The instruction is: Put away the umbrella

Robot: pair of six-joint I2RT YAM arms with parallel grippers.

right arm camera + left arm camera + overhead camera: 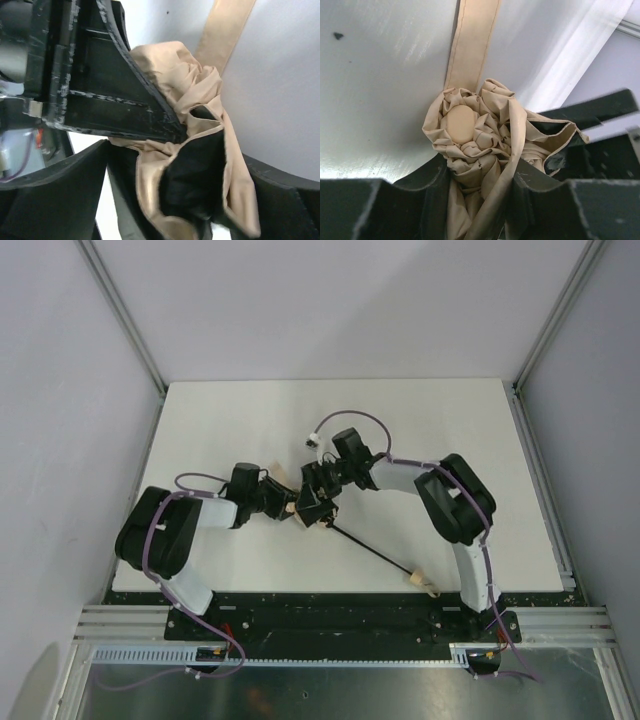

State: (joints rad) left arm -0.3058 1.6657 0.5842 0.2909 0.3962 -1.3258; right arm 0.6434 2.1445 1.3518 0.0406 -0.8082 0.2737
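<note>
The canopy's black lining gapes between the right gripper's fingers, so next the right gripper opens and closes around the gathered folds point(152, 159) before the left gripper backs off.
The umbrella lies in the middle of the table. Its thin black shaft point(370, 548) runs towards the near right and ends in the small tan handle point(420, 580). My two grippers meet at its bunched beige canopy point(480, 135), which they mostly hide from above. My left gripper point(290, 508) is shut on the canopy's gathered fabric just below its tan round cap point(460, 122); in its own view point(480, 175) the fingers press the folds. A tan strap point(472, 45) lies on the table beyond. My right gripper point(318, 495) is open around canopy fabric with black lining point(200, 180).
The white table point(200, 440) is bounded by grey walls and metal frame rails at left point(125, 315) and right point(545, 475). The handle lies close to the table's front edge. A purple cable point(350, 418) loops above the right wrist.
</note>
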